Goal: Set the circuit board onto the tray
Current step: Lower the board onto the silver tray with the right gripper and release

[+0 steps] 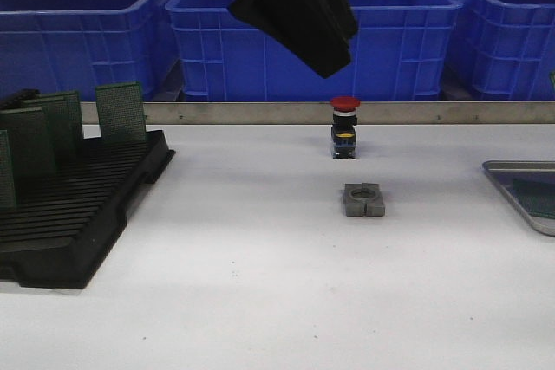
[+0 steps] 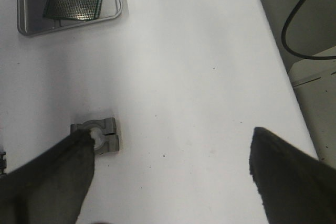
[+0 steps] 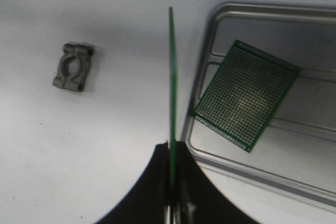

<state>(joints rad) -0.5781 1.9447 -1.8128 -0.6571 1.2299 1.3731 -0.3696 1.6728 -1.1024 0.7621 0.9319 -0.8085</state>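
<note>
My right gripper has its circuit board. It will set that board down on top of the flat green circuit board [image 1: 532, 195] [image 3: 237, 96] in the metal tray.
My right gripper [image 3: 172, 148] is shut on a green circuit board [image 3: 171, 77], seen edge-on and held upright above the table just beside the tray's near rim. The silvery metal tray [image 3: 252, 174] has another green circuit board [image 3: 244, 94] lying flat in it. The tray also shows at the right edge of the front view [image 1: 503, 181] and in the left wrist view [image 2: 31, 22], with the flat board [image 2: 74, 0] in it. My left gripper [image 2: 170, 135] is open and empty, raised high over the table's middle [image 1: 321, 49]. The right gripper is out of the front view.
A grey metal clamp block [image 1: 363, 199] lies mid-table, also in the wrist views [image 2: 102, 134] [image 3: 73, 66]. A red push button [image 1: 344, 127] stands behind it. A black slotted rack [image 1: 78, 205] with several upright green boards [image 1: 121, 110] sits at left. Blue bins [image 1: 312, 32] line the back.
</note>
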